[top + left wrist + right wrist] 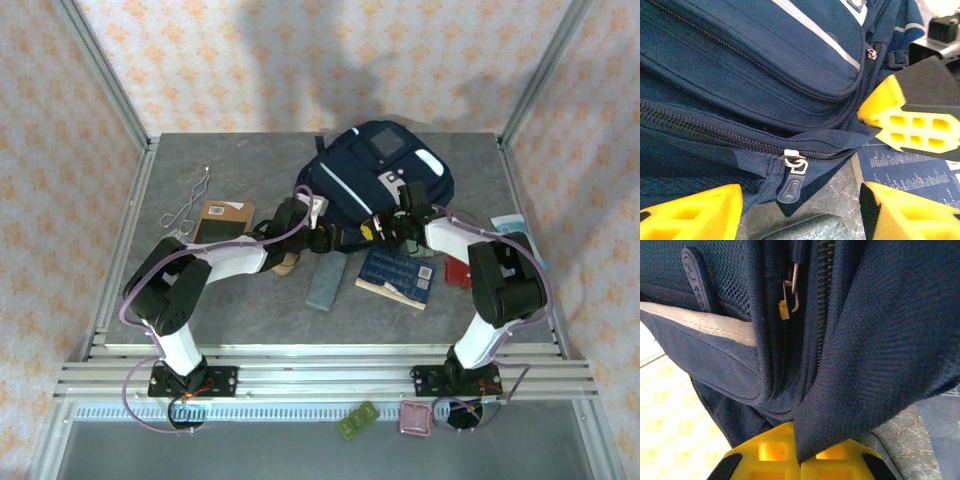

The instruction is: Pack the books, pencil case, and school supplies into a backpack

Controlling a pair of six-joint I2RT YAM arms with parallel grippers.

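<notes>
The zipper edge is bunched and slack beside the grey zipper pull, so next my left gripper should grip the pull (791, 186), and only then will my right gripper pull its fold of fabric tight.
The navy backpack (375, 175) lies at the back middle of the table. My right gripper (388, 228) (800, 457) is shut on a fold of its fabric (850, 390) by an open zipper. My left gripper (318, 232) (800, 215) stands open at the bag's near edge, with a grey zipper pull (791, 181) hanging between its yellow fingers (690, 215), untouched. The dark blue book (397, 277) and the grey-blue flat case (325, 283) lie in front of the bag. The brown book (222, 220) is to the left. A tan case (287, 262) peeks from under the left arm. Which one is the pencil case I cannot tell.
A pair of metal tongs (188, 205) lies at the back left. A red item (458, 272) and a pale blue-and-white packet (522, 232) sit by the right arm. A green piece (357, 420) and a pink one (415, 418) rest beyond the near rail. Metal frame posts edge the table.
</notes>
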